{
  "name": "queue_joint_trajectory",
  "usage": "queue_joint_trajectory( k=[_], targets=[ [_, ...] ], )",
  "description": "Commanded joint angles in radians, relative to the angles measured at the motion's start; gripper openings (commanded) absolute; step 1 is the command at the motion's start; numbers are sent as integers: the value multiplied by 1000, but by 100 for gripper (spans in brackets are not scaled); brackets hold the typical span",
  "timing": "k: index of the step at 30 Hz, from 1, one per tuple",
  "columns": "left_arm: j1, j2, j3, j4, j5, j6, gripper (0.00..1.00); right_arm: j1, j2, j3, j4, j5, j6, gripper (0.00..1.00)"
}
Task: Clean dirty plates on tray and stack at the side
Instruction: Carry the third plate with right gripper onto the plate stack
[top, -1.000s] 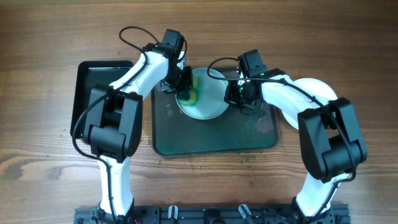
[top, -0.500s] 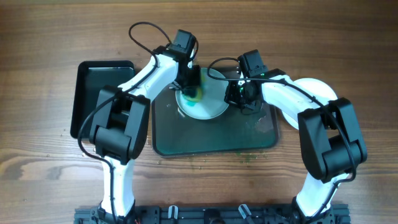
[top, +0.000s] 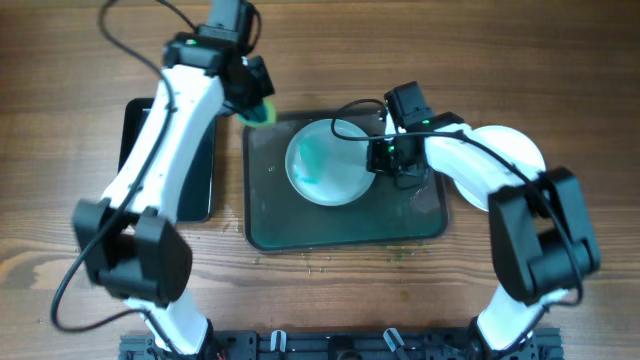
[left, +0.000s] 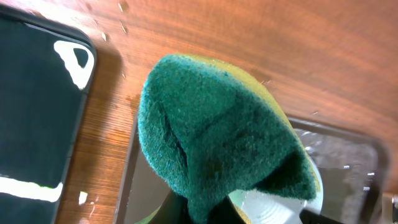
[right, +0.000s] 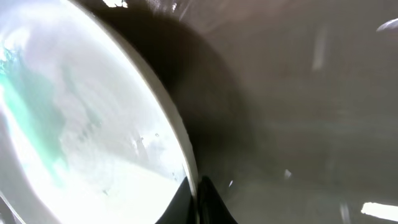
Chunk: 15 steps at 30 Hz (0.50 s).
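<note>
Next, my right gripper sets the green-smeared plate on top of the white plates (top: 498, 168) beside the big tray.
A white plate (top: 328, 163) with a green smear is held up above the dark grey-green tray (top: 340, 225); it also shows in the right wrist view (right: 81, 130). My right gripper (top: 380, 156) is shut on the plate's right rim (right: 194, 190). My left gripper (top: 256, 108) is shut on a green and yellow sponge (left: 217, 137), held above the wood just off the tray's far left corner. More white plates (top: 520, 150) lie under my right arm at the right, mostly hidden.
A narrow black tray (top: 170, 160) lies left of the big tray, partly under my left arm; it shows at the left edge of the left wrist view (left: 34, 112). Small green crumbs lie on the wood in front of the big tray.
My left gripper has lifted the sponge off the plate and swung left and back, past the tray's far left corner. The right gripper keeps its hold on the plate's rim.
</note>
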Motion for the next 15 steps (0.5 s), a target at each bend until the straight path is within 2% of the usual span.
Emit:
queue_joint_trajectory(
  k=[1,6,11,15],
  targets=[
    [5,1,10,-26,10,20,4,65,-190,3,-74,367,-63,4],
    [-2,5,10,-34,10,19,4,275,-329,3,-189,909,-50,4],
    [-2,5,9,-37,10,20,4,521,-377,3,-257,1426,-35,5],
    [-2,5,10,-41,10,20,4,612,-377,3,-280,1562,-37,4]
  ],
)
